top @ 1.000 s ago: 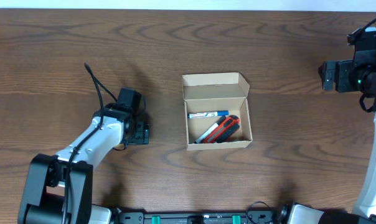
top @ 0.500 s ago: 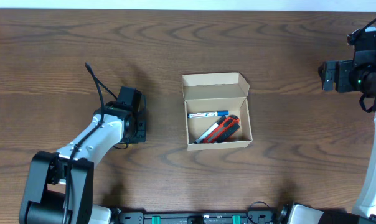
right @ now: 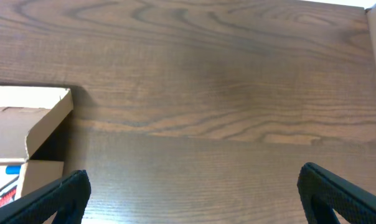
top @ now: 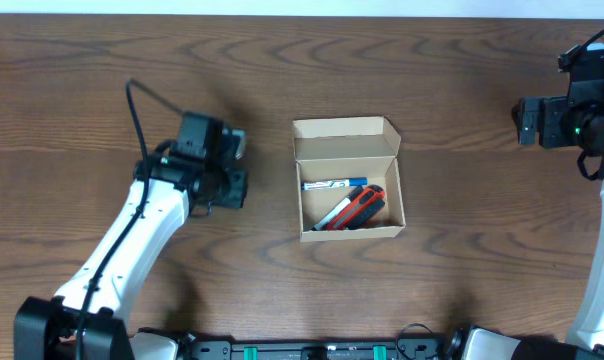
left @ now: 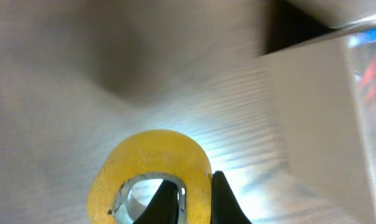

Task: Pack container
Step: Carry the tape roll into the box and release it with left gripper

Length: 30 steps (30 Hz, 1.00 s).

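Next, I release the yellow tape ring from my left gripper between the blue marker and the red-and-black tool (top: 325,204) in the box.
The container (top: 347,180) is a tan cardboard box at the table's middle, its flap lid (top: 344,140) open at the back. Inside lie a blue marker (top: 334,185) and a red-and-black tool (top: 362,208). My left gripper (top: 230,186) hangs left of the box, shut on a yellow tape ring (left: 150,149): one finger is inside the ring's hole, the other against its outer side. The ring is hidden from overhead. The box's pale wall (left: 319,124) fills the right of the left wrist view. My right gripper (right: 194,199) is open over bare wood at the far right, nothing between its fingers.
The brown wooden table (top: 432,280) spreads all around the box. A corner of the box's flap (right: 32,118) shows at the left of the right wrist view. The right arm (top: 582,120) stands at the table's right edge.
My left gripper has shut on the yellow ring, then risen and swung up and toward the box. The right arm has not moved.
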Available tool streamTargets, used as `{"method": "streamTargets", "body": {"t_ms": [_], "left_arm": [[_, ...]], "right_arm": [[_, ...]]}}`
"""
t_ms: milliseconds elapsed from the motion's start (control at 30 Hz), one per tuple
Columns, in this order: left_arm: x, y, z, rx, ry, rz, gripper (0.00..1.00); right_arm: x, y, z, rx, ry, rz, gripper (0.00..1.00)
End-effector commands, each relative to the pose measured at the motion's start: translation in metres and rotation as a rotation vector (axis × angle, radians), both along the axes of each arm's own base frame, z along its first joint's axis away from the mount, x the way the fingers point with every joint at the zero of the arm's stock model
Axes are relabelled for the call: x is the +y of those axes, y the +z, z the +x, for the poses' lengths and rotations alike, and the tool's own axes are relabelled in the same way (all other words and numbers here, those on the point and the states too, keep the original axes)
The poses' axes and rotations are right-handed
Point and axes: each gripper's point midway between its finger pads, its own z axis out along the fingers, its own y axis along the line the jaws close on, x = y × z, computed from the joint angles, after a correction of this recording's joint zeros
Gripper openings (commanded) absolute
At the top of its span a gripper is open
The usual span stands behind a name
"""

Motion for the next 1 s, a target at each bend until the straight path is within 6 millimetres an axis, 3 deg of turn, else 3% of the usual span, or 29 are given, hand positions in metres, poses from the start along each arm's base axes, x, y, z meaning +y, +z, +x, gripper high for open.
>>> {"method": "streamTargets", "body": {"t_ms": [0, 200, 367, 500, 633, 967], "left_arm": [[-0.037, 0.046, 0.0, -0.136, -0.321, -0.016, 0.06], [-0.083, 0.083, -0.009, -0.287, -0.633, 0.014, 0.05], [-0.11, 0.085, -0.027, -0.333, -0.801, 0.026, 0.06], [-0.133, 0.086, -0.044, -0.396, -0.985, 0.045, 0.05], [-0.148, 0.077, -0.052, -0.414, -1.087, 0.065, 0.05], [-0.168, 0.022, -0.047, -0.325, -1.199, 0.087, 0.06]], "right_arm": [[-0.007, 0.0, 0.001, -0.01, -0.035, 0.021, 0.99], [-0.05, 0.002, -0.01, -0.024, -0.258, 0.051, 0.99], [-0.081, 0.002, -0.025, -0.033, -0.393, 0.087, 0.99], [-0.094, 0.002, -0.032, -0.04, -0.443, 0.1, 0.99], [-0.096, 0.002, -0.033, -0.039, -0.448, 0.099, 0.99], [-0.095, 0.0, -0.035, -0.031, -0.451, 0.106, 0.99]]}}
